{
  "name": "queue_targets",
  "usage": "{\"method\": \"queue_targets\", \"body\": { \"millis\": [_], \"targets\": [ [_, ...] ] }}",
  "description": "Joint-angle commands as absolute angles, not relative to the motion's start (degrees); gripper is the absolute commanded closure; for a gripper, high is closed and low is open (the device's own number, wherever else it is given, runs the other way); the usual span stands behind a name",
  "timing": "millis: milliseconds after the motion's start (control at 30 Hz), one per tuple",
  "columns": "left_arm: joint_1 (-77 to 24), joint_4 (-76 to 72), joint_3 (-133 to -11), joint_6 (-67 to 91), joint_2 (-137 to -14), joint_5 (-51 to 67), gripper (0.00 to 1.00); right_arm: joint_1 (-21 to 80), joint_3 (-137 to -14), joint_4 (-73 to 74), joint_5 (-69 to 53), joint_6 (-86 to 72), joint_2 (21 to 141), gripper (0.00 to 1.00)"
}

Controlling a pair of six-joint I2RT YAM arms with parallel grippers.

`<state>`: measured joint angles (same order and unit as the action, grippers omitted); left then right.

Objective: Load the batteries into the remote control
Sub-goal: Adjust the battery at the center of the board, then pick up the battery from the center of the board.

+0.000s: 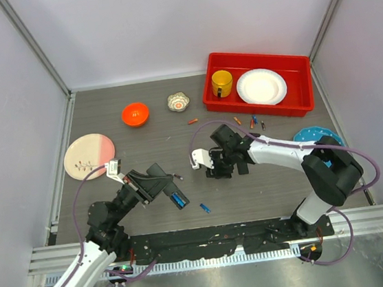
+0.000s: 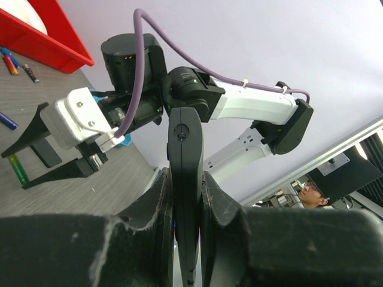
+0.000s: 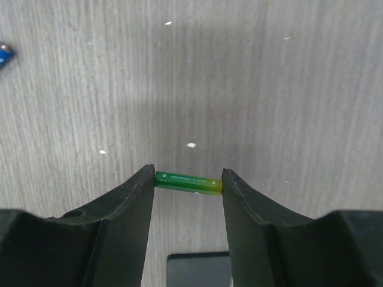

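Note:
I will put the green battery down, as my right gripper's fingers cover both of its ends, then turn that gripper and pinch its long sides (image 3: 187, 182) before loading the battery.
My left gripper (image 1: 168, 190) is shut on the remote control (image 1: 178, 200), a slim black bar with a blue patch showing on its upper face. In the left wrist view the remote control (image 2: 184, 143) stands edge-on between the two fingers, clamped by its flat sides. My right gripper (image 3: 188, 180) hangs over the table to the right of the remote and pinches a green battery (image 3: 188, 182) end to end between its fingertips. That green battery (image 2: 18, 169) also shows in the left wrist view. A blue battery (image 1: 204, 208) lies loose near the front. Several batteries (image 1: 251, 121) lie by the red bin.
A red bin (image 1: 228, 103) at the back right holds a yellow cup (image 1: 222, 82) and a white plate (image 1: 261, 86). An orange bowl (image 1: 135, 113), a small foil cup (image 1: 178, 102), a pink plate (image 1: 89, 155) and a blue plate (image 1: 313, 134) stand around. A dark flat piece (image 3: 197, 269) lies under my right gripper.

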<state>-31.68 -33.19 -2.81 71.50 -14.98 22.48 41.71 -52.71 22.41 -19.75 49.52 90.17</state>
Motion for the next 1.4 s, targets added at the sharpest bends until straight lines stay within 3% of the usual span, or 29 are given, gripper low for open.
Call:
{"method": "queue_targets", "body": {
  "millis": [0,267,367,500,600,867,967,1067,1200,1300,1367],
  "targets": [
    [-31.46,-34.28,-2.37,71.01,-15.47,22.41,1.00,40.96,-50.72,21.27,-23.64,51.33,90.88,0.99],
    [-31.38,-33.84,-2.29,71.10,-14.94,22.06,1.00,40.96,-48.52,18.72,-21.54,50.28,91.41,0.97],
    [-31.46,-33.57,-2.20,71.10,-14.68,21.89,1.00,40.87,-47.81,17.32,-20.57,48.96,91.14,0.86],
    [-31.38,-33.40,-2.02,71.10,-14.41,21.88,1.00,40.87,-46.85,15.39,-19.16,47.37,90.62,0.45],
    [-31.38,-33.40,-1.93,71.19,-14.33,21.97,1.00,40.87,-46.58,14.24,-18.64,45.97,90.09,0.33],
    [-31.46,-33.31,-1.93,71.10,-14.33,22.06,1.00,40.87,-49.83,13.80,-17.40,42.38,85.97,0.13],
    [-31.46,-32.96,-2.20,70.93,-14.24,21.97,1.00,40.96,-52.38,9.44,-15.04,38.34,82.45,0.12],
    [-31.38,-31.91,-2.37,70.66,-13.98,21.80,1.00,41.84,-57.55,6.59,-4.89,23.69,78.40,0.11],
    [-31.46,-31.55,-2.37,70.31,-14.33,21.09,1.00,40.44,-67.57,13.09,8.52,-9.03,77.96,0.11],
    [-31.38,-32.08,-2.29,70.22,-15.55,20.57,1.00,35.08,-64.63,9.69,-8.05,-20.17,77.17,0.11],
    [-31.46,-32.69,-2.20,70.22,-16.43,20.48,1.00,34.80,-62.50,8.00,-5.73,-31.34,76.29,0.11]
  ]
}}
